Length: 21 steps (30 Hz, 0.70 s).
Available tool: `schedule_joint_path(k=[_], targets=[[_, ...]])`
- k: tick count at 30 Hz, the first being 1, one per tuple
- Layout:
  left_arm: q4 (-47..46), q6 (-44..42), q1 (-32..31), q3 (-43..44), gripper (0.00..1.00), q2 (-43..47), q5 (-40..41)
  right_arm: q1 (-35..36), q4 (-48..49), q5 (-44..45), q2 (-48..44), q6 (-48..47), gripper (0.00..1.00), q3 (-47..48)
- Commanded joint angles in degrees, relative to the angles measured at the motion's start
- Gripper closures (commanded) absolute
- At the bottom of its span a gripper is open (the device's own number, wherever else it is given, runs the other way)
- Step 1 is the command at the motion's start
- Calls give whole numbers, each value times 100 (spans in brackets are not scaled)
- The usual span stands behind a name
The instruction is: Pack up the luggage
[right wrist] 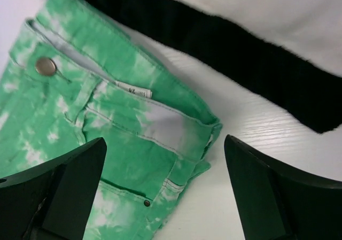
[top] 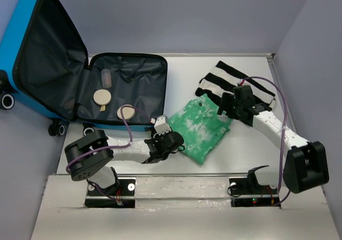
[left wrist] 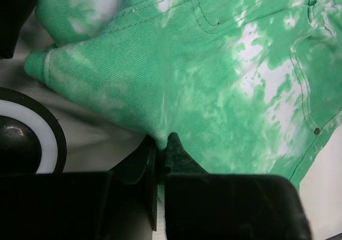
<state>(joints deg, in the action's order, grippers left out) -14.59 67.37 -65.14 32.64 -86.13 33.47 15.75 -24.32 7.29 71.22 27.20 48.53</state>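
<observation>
The corner of the jeans' waistband lies loose while the left gripper holds the other side, so the right gripper needs to pinch below their waistband [right wrist: 178, 179] before both grippers lift the jeans.
The blue luggage [top: 32, 47] lies open at the back left, its black lining [top: 128, 82] showing. Green-and-white folded jeans [top: 203, 129] lie on the table between my arms; they also show in the left wrist view [left wrist: 214, 69] and the right wrist view [right wrist: 107, 133]. My left gripper [top: 172, 142] is shut on the jeans' near-left edge, pinching a fold of cloth [left wrist: 160, 138]. My right gripper [top: 223, 110] is open, hovering over the jeans' waistband corner [right wrist: 206, 136], touching nothing.
A black-and-white striped garment [top: 240, 85] lies at the back right, just behind the right gripper [right wrist: 240, 42]. Inside the luggage lie two round tan items [top: 101, 97] and a clear cylinder [top: 106, 77]. Grey walls stand close all around.
</observation>
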Motion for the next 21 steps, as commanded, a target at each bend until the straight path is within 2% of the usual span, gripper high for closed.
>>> schedule_joint_path(k=[1, 6, 10, 13, 17, 18, 21], targets=[[-132, -838, 46, 304, 94, 351, 310, 42, 226, -685, 769, -470, 0, 288], [-299, -1332, 344, 322, 94, 509, -569, -28, 840, -1089, 1394, -260, 0, 52], [-308, -1376, 362, 190, 94, 562, -649, -81, 1078, -843, 1850, -233, 0, 86], [-343, -1402, 371, 181, 94, 527, -702, -81, 1227, -1158, 2290, -259, 0, 156], [-378, -1455, 380, 251, 94, 422, -772, -81, 1857, -2589, 2546, -154, 0, -97], [-387, -1473, 380, 277, 94, 404, -772, -81, 1999, -3184, 2555, -128, 0, -203], [-404, -1508, 380, 348, 94, 342, -798, -81, 2702, -3847, 2625, 83, 1, -615]])
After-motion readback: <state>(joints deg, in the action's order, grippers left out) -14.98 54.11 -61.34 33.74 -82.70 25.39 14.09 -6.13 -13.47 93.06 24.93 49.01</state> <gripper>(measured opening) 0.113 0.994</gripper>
